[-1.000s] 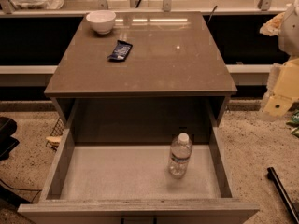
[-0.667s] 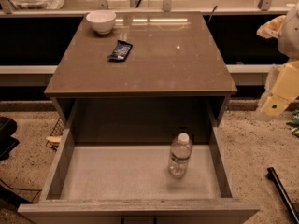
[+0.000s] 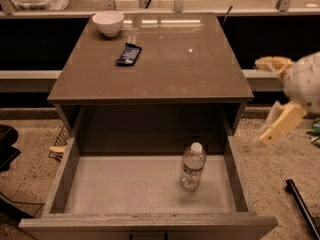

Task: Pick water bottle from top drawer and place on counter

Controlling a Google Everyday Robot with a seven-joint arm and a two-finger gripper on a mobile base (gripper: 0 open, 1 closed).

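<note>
Next, I close my gripper on the upper half (image 3: 194,160) of the water bottle, under its white cap, inside the open top drawer.
The water bottle (image 3: 192,166) stands upright on the floor of the open top drawer (image 3: 145,184), right of the middle, with its white cap on top. The counter (image 3: 170,59) is the brown slab above the drawer. My gripper (image 3: 261,101) hangs in the air to the right of the cabinet, level with the counter's front edge and well above and to the right of the bottle. Its two pale fingers (image 3: 281,125) are spread apart with nothing between them.
A white bowl (image 3: 108,22) sits at the counter's back left, and a dark snack packet (image 3: 128,54) lies in front of it. A black bar (image 3: 302,206) lies on the speckled floor at the right. A dark object (image 3: 7,144) stands at the left.
My gripper has moved left, towards the cabinet's right side. The bottle and drawer have not moved.
</note>
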